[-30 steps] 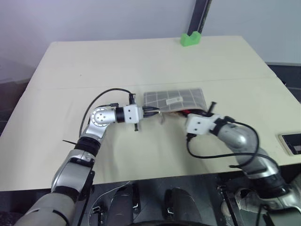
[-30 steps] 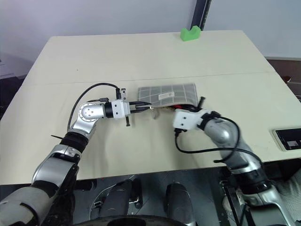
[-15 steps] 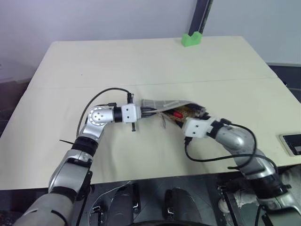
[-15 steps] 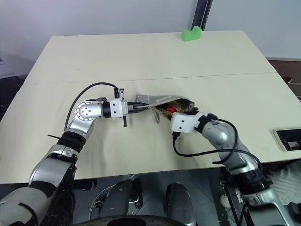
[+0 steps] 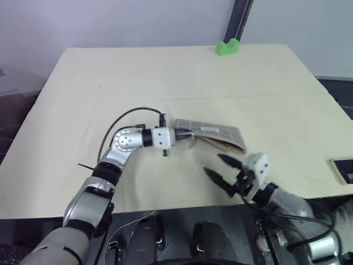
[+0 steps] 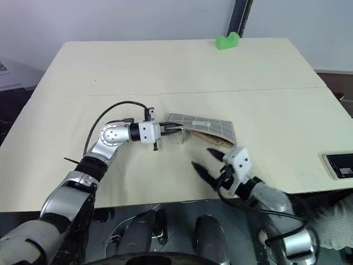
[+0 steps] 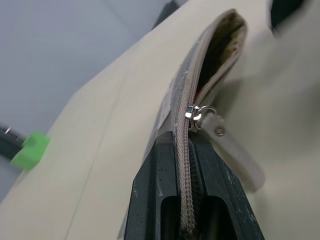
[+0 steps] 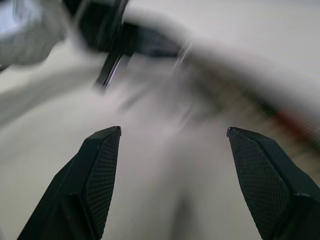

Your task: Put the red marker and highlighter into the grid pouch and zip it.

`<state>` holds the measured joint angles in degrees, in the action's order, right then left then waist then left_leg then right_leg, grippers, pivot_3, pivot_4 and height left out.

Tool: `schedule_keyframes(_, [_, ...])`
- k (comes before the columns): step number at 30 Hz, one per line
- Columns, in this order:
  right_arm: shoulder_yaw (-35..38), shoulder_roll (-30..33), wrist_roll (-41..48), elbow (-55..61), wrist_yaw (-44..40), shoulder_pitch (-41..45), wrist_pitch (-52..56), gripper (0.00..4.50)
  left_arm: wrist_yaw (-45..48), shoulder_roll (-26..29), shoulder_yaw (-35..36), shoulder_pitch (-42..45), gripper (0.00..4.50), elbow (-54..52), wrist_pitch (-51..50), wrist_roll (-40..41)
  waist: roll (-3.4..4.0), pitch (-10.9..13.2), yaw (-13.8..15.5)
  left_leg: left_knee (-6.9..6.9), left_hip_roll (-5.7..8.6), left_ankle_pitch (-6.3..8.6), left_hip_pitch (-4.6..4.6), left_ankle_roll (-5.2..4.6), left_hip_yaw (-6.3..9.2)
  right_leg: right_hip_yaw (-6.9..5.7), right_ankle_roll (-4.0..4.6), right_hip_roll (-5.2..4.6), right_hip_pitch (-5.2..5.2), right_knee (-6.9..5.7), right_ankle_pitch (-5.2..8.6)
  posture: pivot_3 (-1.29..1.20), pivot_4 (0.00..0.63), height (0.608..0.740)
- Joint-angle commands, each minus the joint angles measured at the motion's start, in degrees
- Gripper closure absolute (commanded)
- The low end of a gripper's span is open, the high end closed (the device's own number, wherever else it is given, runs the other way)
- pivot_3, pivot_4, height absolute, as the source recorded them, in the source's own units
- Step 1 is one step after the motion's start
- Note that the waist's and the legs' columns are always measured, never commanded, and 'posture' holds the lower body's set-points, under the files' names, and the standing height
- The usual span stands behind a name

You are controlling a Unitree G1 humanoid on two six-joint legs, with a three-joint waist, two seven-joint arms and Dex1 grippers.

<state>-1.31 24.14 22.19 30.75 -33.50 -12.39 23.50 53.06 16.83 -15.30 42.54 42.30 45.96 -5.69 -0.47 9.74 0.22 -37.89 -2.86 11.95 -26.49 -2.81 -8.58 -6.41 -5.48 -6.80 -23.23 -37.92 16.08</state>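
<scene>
The zipper pull hangs next to the robot's left gripper with the pouch's opening gaping beyond it, so next the right gripper grabs the pull [image 5: 192,143] and draws it along.
The grid pouch [image 5: 214,132] lies mid-table, grey with white lines, its mouth gaping toward the near side. My left gripper [image 5: 185,134] is shut on the pouch's left end, pinching the zipper edge between its fingers [image 7: 160,175]. The zipper pull [image 7: 199,113] hangs just past them, and the mouth beyond it [image 7: 220,45] is open. My right gripper [image 5: 214,164] hovers open and empty, a short way in front of the pouch. A blurred red streak [image 8: 287,120] shows by the pouch in the right wrist view. The highlighter is hidden.
A green block [image 5: 226,47] stands at the table's far edge beside a black post [image 5: 242,19]. A dark flat device [image 5: 343,169] lies at the right edge. The near table edge runs just below my right gripper.
My right gripper has opened, rolled and drawn back from the pouch's mouth toward the near edge. The red marker seen in the mouth still shows, blurred, in the right wrist view. My left gripper kept its hold.
</scene>
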Motion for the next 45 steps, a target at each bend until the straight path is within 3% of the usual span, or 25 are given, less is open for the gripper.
schedule_keyframes(1, [-2.5,-4.2,-3.9,-4.4,6.8,4.9,1.3,0.99,-1.7,0.2,-0.8,2.3,4.5,-1.4,2.4,-1.3,0.0,0.0,-0.2,-0.02,-0.03,0.0,0.0,0.01,0.0,0.0,0.11,0.01,-0.05,0.0,0.04,0.0,0.15,0.74])
schedule_keyframes(5, [-0.5,-10.6,0.0,-7.8,9.6,11.4,2.0,0.99,-2.9,0.7,-2.5,2.4,4.5,-1.8,4.5,-3.8,0.04,0.0,-0.7,-0.02,-0.03,0.05,-0.02,0.11,0.02,0.0,0.04,0.0,-0.1,0.0,-0.01,0.0,0.15,0.74])
schedule_keyframes(13, [-2.5,-13.9,-0.6,-12.6,8.8,16.9,0.2,0.99,-5.9,0.1,-3.0,2.4,4.5,-1.0,3.6,-4.8,0.04,0.0,-0.8,-0.02,0.03,0.05,-0.15,-0.09,-0.02,-0.01,-0.08,0.01,-0.08,-0.01,-0.07,0.0,0.15,0.74])
schedule_keyframes(16, [-2.8,-14.5,-1.2,-14.2,8.9,18.0,-0.4,1.86,-6.4,0.2,-3.4,2.3,4.5,-1.3,3.6,-5.0,0.04,0.0,-0.9,-0.02,0.02,0.04,-0.13,-0.07,-0.02,-0.01,-0.08,0.01,-0.09,-0.03,-0.07,0.0,0.15,0.74])
schedule_keyframes(21, [-2.3,-13.8,-1.5,-14.7,8.4,18.1,-0.7,4.46,-7.3,1.1,-3.4,2.4,4.5,-0.8,3.7,-5.5,0.04,0.0,-0.9,-0.02,0.02,0.04,-0.15,-0.07,-0.02,-0.01,-0.08,0.0,-0.11,-0.02,-0.07,0.0,0.15,0.74])
schedule_keyframes(28, [7.2,-5.2,1.3,-10.7,5.7,11.9,0.6,4.46,-9.1,4.5,-2.0,3.3,4.5,2.8,4.0,-6.1,0.04,0.0,-0.7,-0.02,0.04,0.05,-0.14,-0.08,-0.02,-0.01,-0.08,-0.02,-0.11,0.02,-0.07,0.0,0.15,0.74])
schedule_keyframes(34, [16.9,3.1,0.7,-15.5,3.4,7.6,-2.2,4.46,-11.2,7.2,-1.5,4.6,4.5,7.5,4.4,-6.1,0.04,0.0,-0.9,-0.01,0.01,0.06,-0.13,-0.07,-0.01,0.0,-0.07,-0.01,-0.1,0.05,-0.06,0.0,0.15,0.74])
schedule_keyframes(37, [17.7,3.7,3.0,-16.1,2.3,8.8,-2.1,4.46,-7.0,5.8,-0.5,4.3,4.5,8.2,1.5,-1.2,0.05,0.0,-0.9,-0.01,0.0,0.06,-0.13,-0.07,-0.02,0.0,-0.06,-0.01,-0.11,0.05,-0.06,0.0,0.15,0.74])
schedule_keyframes(41, [16.3,2.9,5.9,-15.3,-0.5,9.1,-2.1,3.05,2.7,3.0,3.0,3.3,2.93,5.0,-8.7,10.2,0.04,0.0,-0.9,-0.01,-0.01,0.06,-0.14,-0.08,-0.02,0.0,-0.07,0.0,-0.11,0.05,-0.06,0.0,0.15,0.74])
schedule_keyframes(45, [16.6,4.1,4.2,-15.2,-1.5,9.2,-3.7,0.88,7.9,2.7,5.7,-0.4,0.78,-2.0,-15.5,16.6,0.05,0.0,-0.8,-0.01,0.01,0.06,-0.14,-0.08,-0.02,0.0,-0.08,-0.01,-0.07,0.05,-0.06,0.0,0.15,0.74])
